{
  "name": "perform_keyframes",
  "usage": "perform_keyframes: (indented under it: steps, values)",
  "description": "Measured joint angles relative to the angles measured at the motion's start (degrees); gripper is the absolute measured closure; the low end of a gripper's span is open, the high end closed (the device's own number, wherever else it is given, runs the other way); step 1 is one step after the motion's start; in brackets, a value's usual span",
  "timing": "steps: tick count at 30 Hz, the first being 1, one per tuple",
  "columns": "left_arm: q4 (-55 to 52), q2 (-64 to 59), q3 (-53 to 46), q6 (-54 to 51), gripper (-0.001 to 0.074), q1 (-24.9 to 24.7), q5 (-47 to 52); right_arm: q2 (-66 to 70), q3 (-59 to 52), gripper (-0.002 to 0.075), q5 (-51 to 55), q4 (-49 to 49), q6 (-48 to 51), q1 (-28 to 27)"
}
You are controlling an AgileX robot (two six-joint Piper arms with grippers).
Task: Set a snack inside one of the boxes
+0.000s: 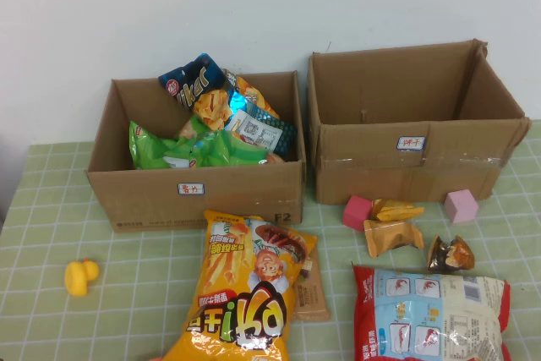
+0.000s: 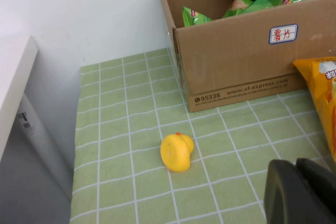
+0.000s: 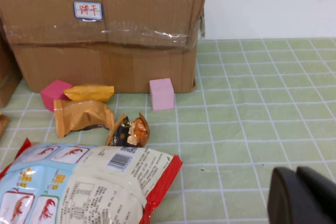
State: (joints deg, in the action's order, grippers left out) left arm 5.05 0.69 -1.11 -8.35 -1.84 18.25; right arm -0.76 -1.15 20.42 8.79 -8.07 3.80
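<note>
Next, I bring my right gripper over to the middle (image 1: 428, 310) (image 3: 64, 179) of the red and white shrimp cracker bag and close it there.
Two brown cardboard boxes stand at the back of the table. The left box (image 1: 194, 196) holds several snack bags; it also shows in the left wrist view (image 2: 236, 61). The right box (image 1: 406, 166) looks empty inside; its front shows in the right wrist view (image 3: 105, 40). In front lie a big yellow chip bag (image 1: 249, 293), a red and white shrimp cracker bag (image 1: 431, 314), two small orange packets (image 1: 393, 236) and a dark packet (image 1: 450, 253). My left gripper (image 2: 297, 167) is shut and empty, high over the mat near the yellow duck. My right gripper (image 3: 296, 174) is shut and empty, beside the shrimp bag (image 3: 89, 182). Neither gripper shows in the high view.
A yellow rubber duck (image 1: 81, 276) lies on the green checked mat at the left. Two pink cubes (image 1: 357, 211) (image 1: 461, 205) sit in front of the right box. A brown packet (image 1: 310, 293) lies beside the yellow bag. A white wall is behind the boxes.
</note>
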Motion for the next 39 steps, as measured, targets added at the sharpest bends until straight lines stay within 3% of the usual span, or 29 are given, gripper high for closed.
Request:
perform_keyframes:
  steps: [28, 31, 35, 39]
  values:
    - [0.0, 0.0, 0.0, 0.0, 0.0737, 0.0, 0.12, 0.0, 0.0, 0.073, 0.0, -0.55, -1.16, 0.0]
    - [0.0, 0.0, 0.0, 0.0, 0.0737, 0.0, 0.12, 0.0, 0.0, 0.0729, -0.92, -9.46, -8.14, 0.0]
    - [0.0, 0.0, 0.0, 0.0, 0.0737, 0.0, 0.12, 0.0, -0.42, 0.073, -2.0, -32.07, -20.85, 0.0]
    - [0.0, 0.0, 0.0, 0.0, 0.0737, 0.0, 0.12, 0.0, -0.42, 0.073, -2.43, -42.54, -24.34, 0.0]
